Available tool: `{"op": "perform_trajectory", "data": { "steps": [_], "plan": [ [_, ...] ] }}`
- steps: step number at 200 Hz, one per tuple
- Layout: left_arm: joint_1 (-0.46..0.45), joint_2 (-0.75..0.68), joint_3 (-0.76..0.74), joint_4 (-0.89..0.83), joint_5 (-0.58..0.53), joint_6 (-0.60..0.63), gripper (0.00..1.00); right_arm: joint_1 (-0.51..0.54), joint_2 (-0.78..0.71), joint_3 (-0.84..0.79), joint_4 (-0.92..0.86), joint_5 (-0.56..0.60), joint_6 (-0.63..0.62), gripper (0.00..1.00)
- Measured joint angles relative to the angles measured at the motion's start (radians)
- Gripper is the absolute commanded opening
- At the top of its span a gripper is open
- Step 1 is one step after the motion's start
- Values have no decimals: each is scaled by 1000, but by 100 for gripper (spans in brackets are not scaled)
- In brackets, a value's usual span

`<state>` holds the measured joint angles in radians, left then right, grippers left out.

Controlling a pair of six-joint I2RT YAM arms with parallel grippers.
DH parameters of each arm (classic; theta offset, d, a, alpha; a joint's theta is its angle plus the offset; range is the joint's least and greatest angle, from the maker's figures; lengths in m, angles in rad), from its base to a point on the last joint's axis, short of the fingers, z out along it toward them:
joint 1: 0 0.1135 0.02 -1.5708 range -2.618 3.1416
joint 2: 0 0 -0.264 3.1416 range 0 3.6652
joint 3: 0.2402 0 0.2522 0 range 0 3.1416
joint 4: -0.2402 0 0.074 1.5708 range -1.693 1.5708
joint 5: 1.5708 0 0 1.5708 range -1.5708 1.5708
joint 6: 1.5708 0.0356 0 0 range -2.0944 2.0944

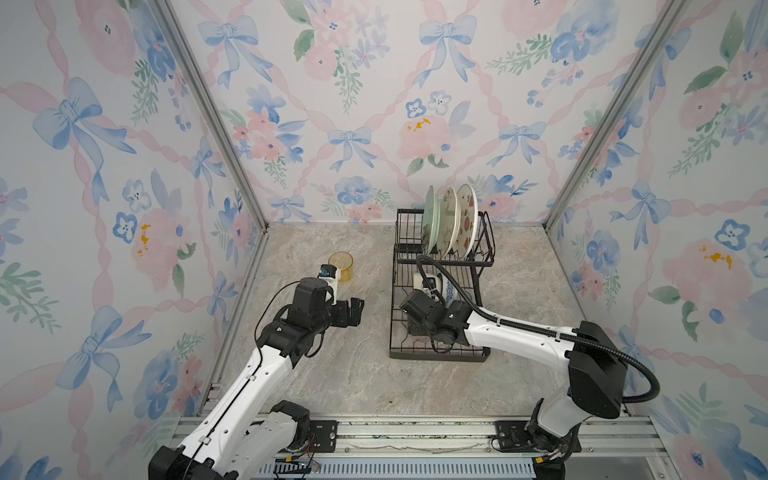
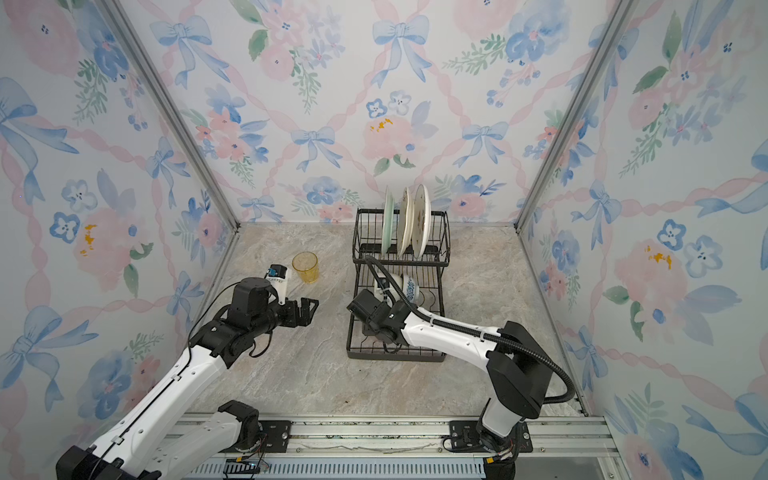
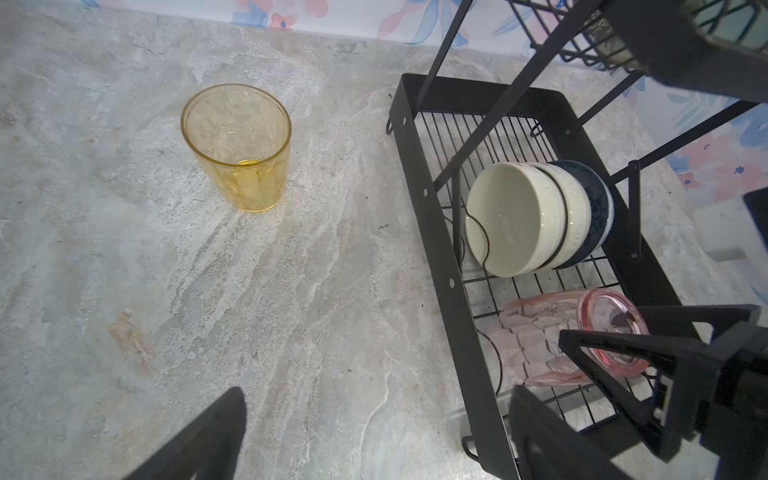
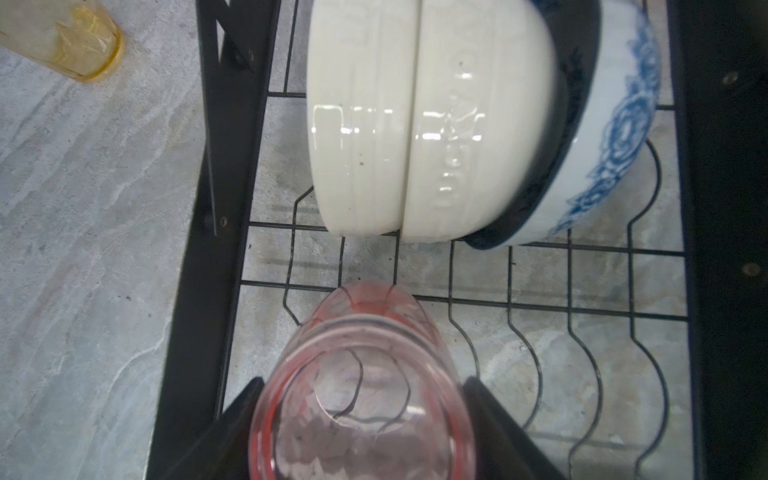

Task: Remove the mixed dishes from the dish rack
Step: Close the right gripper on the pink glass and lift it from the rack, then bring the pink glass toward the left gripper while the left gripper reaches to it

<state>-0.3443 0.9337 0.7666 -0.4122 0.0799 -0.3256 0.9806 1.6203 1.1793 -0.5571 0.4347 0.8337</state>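
Observation:
My left gripper needs to next take the pink tumbler (image 3: 547, 339) over from my right gripper, and it will close its fingers on the tumbler's side at the open end, with one finger inside and one outside.
The pink tumbler (image 4: 361, 415) lies on its side in the lower tray of the black wire dish rack (image 1: 436, 355). My right gripper (image 4: 363, 380) is shut on its base end, one finger pressed against each side. Beside it, two cream bowls (image 4: 361, 124) nest on edge against a blue-patterned bowl (image 4: 615, 124). A mint-green plate (image 1: 430, 216) and two cream plates (image 1: 467, 220) stand in the upper shelf. The amber tumbler (image 1: 341, 266) stands upright on the table left of the rack. My left gripper (image 1: 357, 309) hangs open and empty between that tumbler and the rack.
The marble table (image 1: 332, 382) is walled by floral panels on three sides. An aluminium rail (image 1: 415, 432) with both arm bases runs along the front. The right arm's black cable hose (image 1: 457, 282) arches over the rack's lower tray.

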Motion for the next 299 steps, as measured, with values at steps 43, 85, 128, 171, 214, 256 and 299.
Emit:
{"op": "perform_trajectory", "data": {
  "steps": [43,85,128,171,214,256,299],
  "plan": [
    [0,-2,0,17,23,-24,98,-14,-69,-21,24,-22,-1,58],
    [-5,-23,-10,49,55,-57,98,-45,-128,-48,52,-64,-1,58],
    [-16,-23,-11,68,86,-84,98,-63,-220,-78,95,-117,0,58],
    [-28,-24,-11,95,130,-112,98,-92,-305,-115,131,-153,6,55],
    [-40,-61,-57,163,195,-171,98,-126,-354,-153,176,-194,24,55],
    [-59,-67,-115,254,270,-254,98,-162,-386,-202,230,-251,58,54],
    [-91,-68,-148,368,317,-297,98,-187,-392,-208,283,-312,84,53]
  ]
}}
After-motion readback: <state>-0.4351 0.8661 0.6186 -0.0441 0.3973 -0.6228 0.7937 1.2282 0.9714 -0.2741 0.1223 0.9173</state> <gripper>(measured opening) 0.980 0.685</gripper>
